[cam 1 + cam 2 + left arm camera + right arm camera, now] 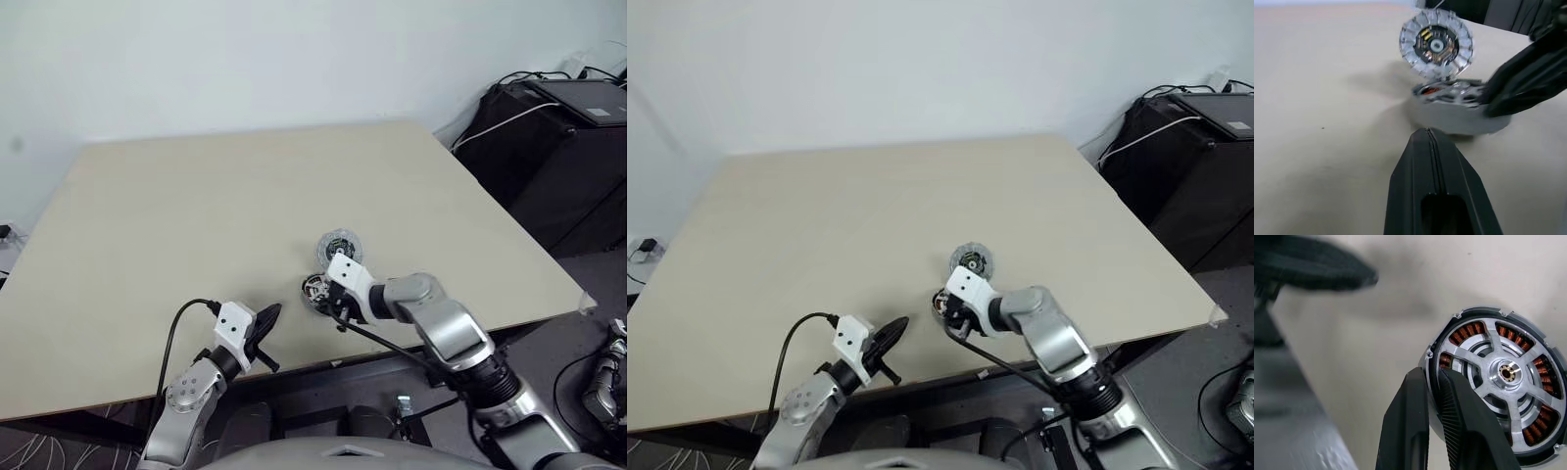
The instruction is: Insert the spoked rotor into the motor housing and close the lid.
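The lid lies beyond the motor housing, so I will regrasp the housing's rim point(1432, 353) with my right gripper and turn the lid toward myself before closing it.
The spoked rotor point(1506, 374), black-rimmed with silver spokes, sits in the motor housing point(1459, 110), and coppery windings show between the spokes. My right gripper point(1432, 374) is shut on the rotor's rim, one finger outside it and one inside. This assembly point(315, 287) rests on the table near its front edge. Just behind it stands the lid point(340, 247), a silvery disc tilted up on edge, with a dark hub facing the front. My left gripper point(266, 318) is shut and holds nothing, hovering to the left of the assembly and pointing toward it.
The pale table point(196, 196) stretches wide behind and to the left of the parts. Its front edge runs close below both grippers. Black equipment with cables point(558, 137) stands off the table's far right corner.
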